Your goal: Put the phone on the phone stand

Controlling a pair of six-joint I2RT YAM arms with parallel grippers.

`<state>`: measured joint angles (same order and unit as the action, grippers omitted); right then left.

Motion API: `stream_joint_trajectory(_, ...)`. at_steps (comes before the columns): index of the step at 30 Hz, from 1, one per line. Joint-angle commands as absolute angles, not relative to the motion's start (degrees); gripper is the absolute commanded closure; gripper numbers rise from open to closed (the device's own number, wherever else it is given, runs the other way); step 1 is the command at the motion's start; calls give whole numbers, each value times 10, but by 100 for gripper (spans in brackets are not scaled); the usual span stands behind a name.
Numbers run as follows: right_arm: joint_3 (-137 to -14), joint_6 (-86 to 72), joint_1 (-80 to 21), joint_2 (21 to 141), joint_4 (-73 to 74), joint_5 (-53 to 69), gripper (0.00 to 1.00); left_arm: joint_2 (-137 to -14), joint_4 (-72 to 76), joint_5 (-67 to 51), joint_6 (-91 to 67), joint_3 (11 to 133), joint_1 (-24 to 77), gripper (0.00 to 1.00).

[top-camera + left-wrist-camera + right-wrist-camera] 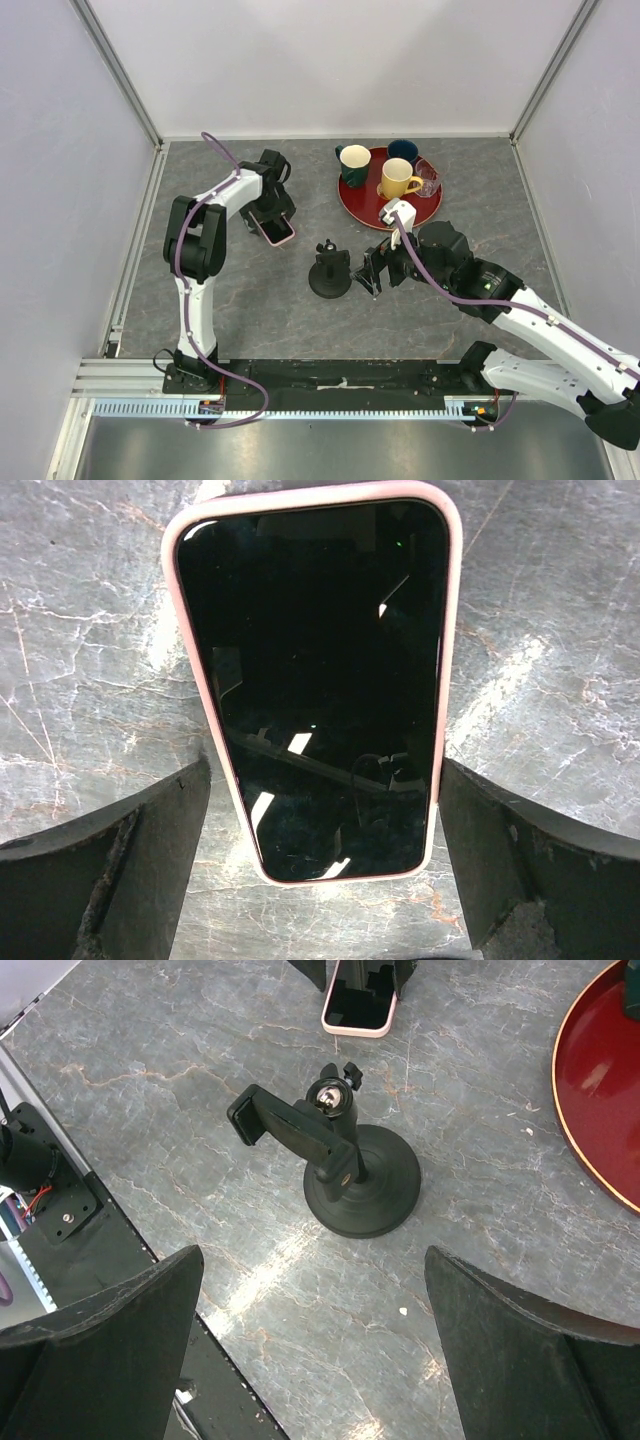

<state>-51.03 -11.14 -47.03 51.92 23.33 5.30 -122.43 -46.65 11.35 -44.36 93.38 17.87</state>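
The robot's right gripper should next take the phone from the left gripper, closing on the case's near end [282, 238] [357, 1028], the one toward the phone stand.
The phone [278, 230], with a black screen and a pale pink case, lies flat and screen up on the grey table, left of centre. It fills the left wrist view [320, 680]. My left gripper [271, 217] is open over the phone's far end [320, 880]. Its fingers [150, 850] stand on either side of the phone; the right one is at the case edge and the left one is clear of it. The black phone stand [330, 274] stands upright mid-table [362, 1195] with its clamp arm empty. My right gripper [369, 270] is open and empty just right of the stand [315, 1350].
A round red tray [365, 207] at the back right holds a white-and-green mug [354, 162], a yellow mug [397, 178], a blue cup [403, 150] and a glass cup [428, 178]. The tray's rim shows in the right wrist view [600, 1100]. White walls enclose the table.
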Motion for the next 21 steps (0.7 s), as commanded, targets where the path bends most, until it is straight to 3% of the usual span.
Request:
stream_joint_trajectory(1, -513, -109, -471, 520, 214, 41, 2, -1245, -499, 147, -488, 952, 181, 1)
stream_joint_trajectory(10, -516, -114, -472, 525, 214, 38, 2, -1261, -543, 181, -505, 956, 181, 22)
stream_joint_trajectory(11, -516, -115, -471, 526, 214, 39, 2, -1262, -544, 180, -505, 956, 181, 32)
stream_joint_trajectory(14, -518, -117, -471, 528, 215, 38, 2, -1267, -545, 170, -505, 957, 181, 50)
stream_joint_trajectory(16, -519, -119, -472, 527, 215, 38, 2, -1267, -546, 164, -504, 958, 181, 55)
stream_joint_trajectory(19, -519, -120, -472, 526, 216, 35, 2, -1262, -544, 162, -491, 963, 181, 73)
stream_joint_trajectory(21, -520, -121, -471, 525, 217, 34, 2, -1254, -544, 163, -479, 969, 180, 94)
